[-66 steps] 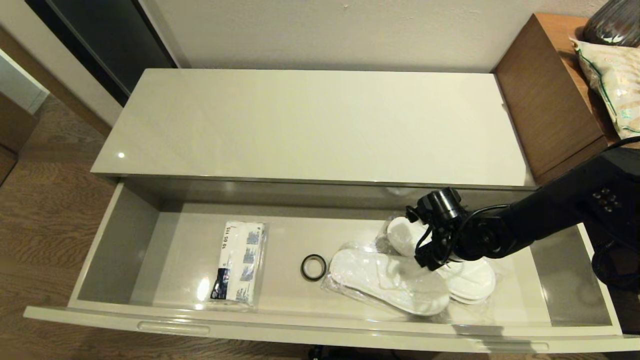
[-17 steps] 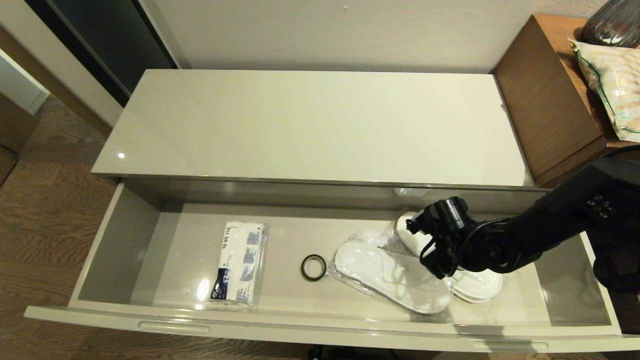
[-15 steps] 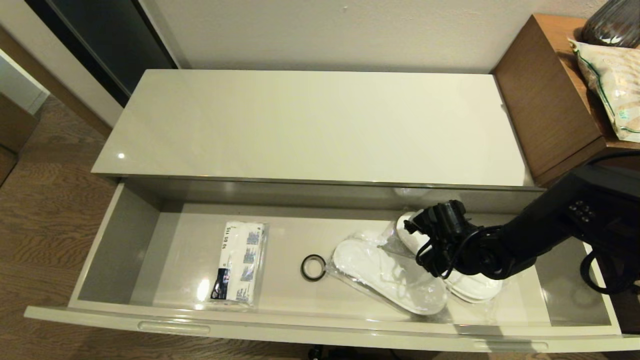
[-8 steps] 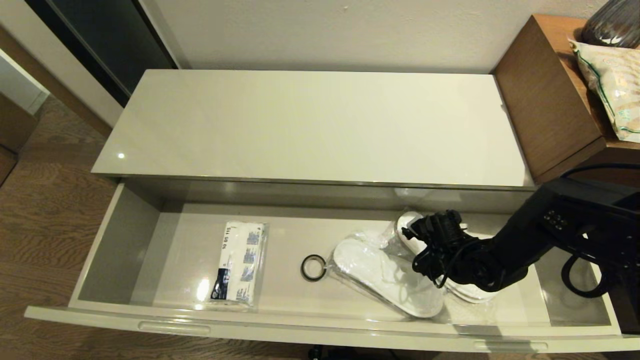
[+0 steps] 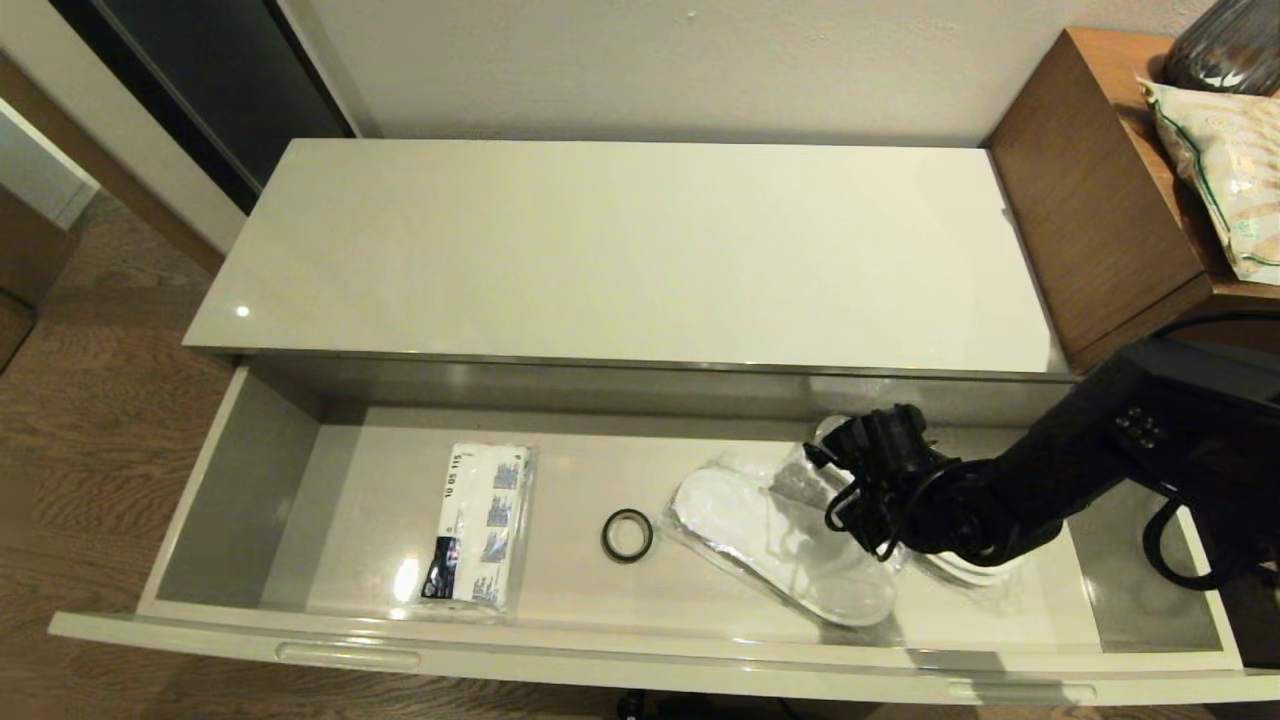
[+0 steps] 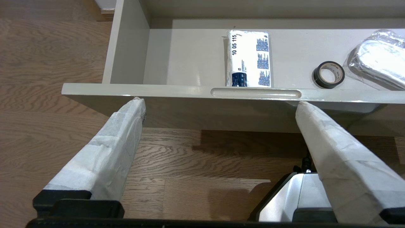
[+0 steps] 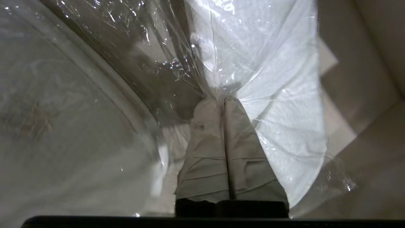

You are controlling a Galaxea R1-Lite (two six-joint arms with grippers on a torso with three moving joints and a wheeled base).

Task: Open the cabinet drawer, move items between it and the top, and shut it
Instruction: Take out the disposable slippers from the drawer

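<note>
Next, my right gripper releases the bagged white slippers, setting them free on the bare cabinet top beside the brown wooden desk (image 5: 991,288).
The cabinet drawer (image 5: 600,650) is pulled wide open below the bare top (image 5: 620,250). Inside lie a white packet (image 5: 475,525) with blue-black print and two bagged pairs of white slippers: one pair (image 5: 780,545) nearer the middle, the other (image 5: 975,578) mostly under my right arm. My right gripper (image 7: 224,99) is down among them, shut on a pinch of clear bag film (image 7: 272,95); I cannot tell which pair's bag it is. In the head view the wrist hides its fingers. My left gripper (image 6: 218,103) hangs open before the drawer front, apart from it.
A small black ring (image 5: 627,535) lies between the packet and the slippers. A taller brown wooden desk (image 5: 1100,200) stands at the cabinet's right end with a patterned bag (image 5: 1225,150) on it. Wood floor lies to the left and in front.
My right gripper has gone from open to shut on the bag film. The wrist turned slightly, and the nearer slipper bag has shifted a little and is pulled up at its end.
</note>
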